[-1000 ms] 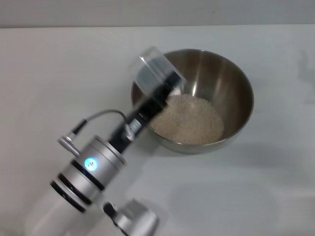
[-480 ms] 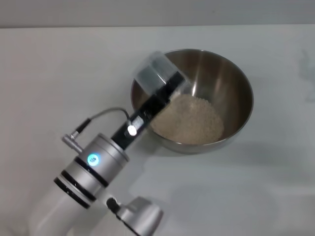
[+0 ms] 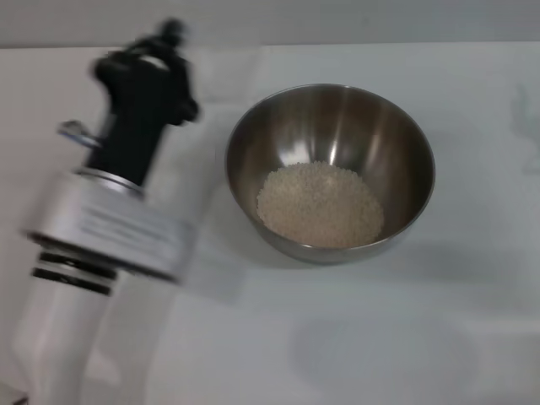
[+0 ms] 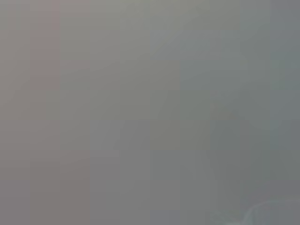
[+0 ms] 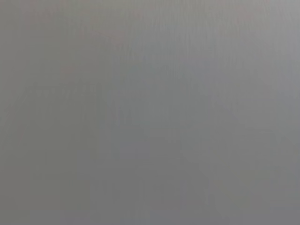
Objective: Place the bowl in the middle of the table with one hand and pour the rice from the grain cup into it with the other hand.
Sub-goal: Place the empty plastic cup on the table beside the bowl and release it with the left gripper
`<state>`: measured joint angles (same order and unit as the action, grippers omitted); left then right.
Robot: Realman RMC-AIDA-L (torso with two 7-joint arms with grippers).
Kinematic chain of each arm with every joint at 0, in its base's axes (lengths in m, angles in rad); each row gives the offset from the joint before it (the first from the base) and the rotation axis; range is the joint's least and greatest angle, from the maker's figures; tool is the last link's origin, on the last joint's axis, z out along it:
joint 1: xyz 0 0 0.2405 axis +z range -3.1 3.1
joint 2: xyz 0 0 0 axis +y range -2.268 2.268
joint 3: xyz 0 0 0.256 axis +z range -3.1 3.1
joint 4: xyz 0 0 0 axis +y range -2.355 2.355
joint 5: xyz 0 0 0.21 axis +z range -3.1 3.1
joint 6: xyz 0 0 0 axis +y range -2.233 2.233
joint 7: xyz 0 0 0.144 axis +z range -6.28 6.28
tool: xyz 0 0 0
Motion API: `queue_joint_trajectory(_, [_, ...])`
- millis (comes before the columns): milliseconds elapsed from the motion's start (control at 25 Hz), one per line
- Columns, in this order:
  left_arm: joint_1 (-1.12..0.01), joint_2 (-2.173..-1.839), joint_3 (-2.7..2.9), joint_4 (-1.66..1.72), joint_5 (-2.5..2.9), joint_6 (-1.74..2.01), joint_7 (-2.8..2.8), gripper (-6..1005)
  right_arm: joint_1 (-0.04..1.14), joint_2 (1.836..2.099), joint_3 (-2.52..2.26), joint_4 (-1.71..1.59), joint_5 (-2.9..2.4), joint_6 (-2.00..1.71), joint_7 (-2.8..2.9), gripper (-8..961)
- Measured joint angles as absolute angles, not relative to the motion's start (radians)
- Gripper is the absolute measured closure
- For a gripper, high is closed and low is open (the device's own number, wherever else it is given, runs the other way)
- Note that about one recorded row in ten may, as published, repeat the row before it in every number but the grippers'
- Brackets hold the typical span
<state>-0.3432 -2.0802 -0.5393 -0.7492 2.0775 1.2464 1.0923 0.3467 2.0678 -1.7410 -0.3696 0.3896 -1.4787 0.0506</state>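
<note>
My left gripper is to let go of the grain cup on the white table (image 3: pixel 148 149) next to the steel bowl, a small gap away from it.
The steel bowl (image 3: pixel 371 126) stands on the white table (image 3: pixel 405 337) a little right of the middle, upright. A heap of pale rice (image 3: pixel 319 205) lies in its bottom. My left arm, white forearm with black bands, reaches up the left side of the head view. Its black hand (image 3: pixel 150 72) is blurred by motion and sits left of the bowl, apart from it. The clear grain cup shows faintly at the hand's right, and its edge shows in the left wrist view. My right gripper is out of view. Both wrist views show mostly flat grey.
The table's far edge (image 3: pixel 380 44) runs along the top of the head view. A faint shadow (image 3: pixel 380 354) lies on the table in front of the bowl. A pale curved edge (image 4: pixel 267 208) shows in a corner of the left wrist view.
My left hand has pulled back from over the bowl's left rim and swung left and away. The tilted cup no longer shows over the bowl. The bowl and rice have not moved.
</note>
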Motion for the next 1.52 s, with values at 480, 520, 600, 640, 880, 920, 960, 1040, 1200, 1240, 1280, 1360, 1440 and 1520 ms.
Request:
queue_joint_trajectory(480, [-0.370, -2.077, -0.654, -0.612, 1.861, 1.055, 0.461, 977, 0.360, 2.068, -1.741, -0.365, 0.390, -1.479, 0.051, 604])
queue_joint_trajectory(520, [-0.379, -2.078, -0.668, -0.588, 1.860, 0.988, 0.399, 977, 0.360, 2.068, -1.741, -0.365, 0.390, -1.479, 0.051, 604])
queue_joint_trajectory(600, [-0.382, -2.078, -0.677, -0.583, 1.860, 0.937, 0.379, 977, 0.363, 2.068, -1.741, -0.365, 0.390, -1.479, 0.051, 604])
queue_joint_trajectory(640, [-0.382, -2.078, -0.677, -0.583, 1.860, 0.937, 0.379, 977, 0.364, 2.068, -1.741, -0.364, 0.390, -1.478, 0.051, 604])
queue_joint_trajectory(880, [-0.386, -2.080, -0.693, -0.573, 1.859, 0.877, 0.373, 977, 0.367, 2.066, -1.741, -0.362, 0.390, -1.476, 0.050, 604])
queue_joint_trajectory(920, [-0.386, -2.080, -0.694, -0.570, 1.857, 0.865, 0.372, 977, 0.367, 2.066, -1.741, -0.362, 0.390, -1.476, 0.050, 604])
queue_joint_trajectory(960, [-0.387, -2.080, -0.694, -0.569, 1.856, 0.862, 0.372, 977, 0.367, 2.065, -1.741, -0.361, 0.390, -1.476, 0.050, 604])
queue_joint_trajectory(1040, [-0.387, -2.080, -0.695, -0.565, 1.853, 0.858, 0.371, 977, 0.367, 2.065, -1.741, -0.361, 0.390, -1.476, 0.050, 604])
queue_joint_trajectory(1200, [-0.388, -2.080, -0.695, -0.559, 1.850, 0.846, 0.369, 977, 0.367, 2.065, -1.741, -0.361, 0.390, -1.476, 0.050, 604])
queue_joint_trajectory(1240, [-0.388, -2.080, -0.695, -0.559, 1.850, 0.844, 0.369, 977, 0.367, 2.065, -1.741, -0.361, 0.390, -1.476, 0.050, 604])
queue_joint_trajectory(1280, [-0.388, -2.080, -0.695, -0.559, 1.850, 0.844, 0.369, 977, 0.367, 2.065, -1.741, -0.360, 0.390, -1.476, 0.050, 604])
queue_joint_trajectory(1360, [-0.388, -2.079, -0.695, -0.557, 1.850, 0.837, 0.368, 977, 0.366, 2.065, -1.741, -0.360, 0.390, -1.477, 0.049, 604])
queue_joint_trajectory(1440, [-0.388, -2.079, -0.695, -0.556, 1.850, 0.825, 0.361, 978, 0.365, 2.065, -1.741, -0.360, 0.390, -1.477, 0.049, 604])
queue_joint_trajectory(1520, [-0.388, -2.078, -0.695, -0.555, 1.850, 0.821, 0.352, 966, 0.363, 2.065, -1.741, -0.360, 0.390, -1.477, 0.049, 604])
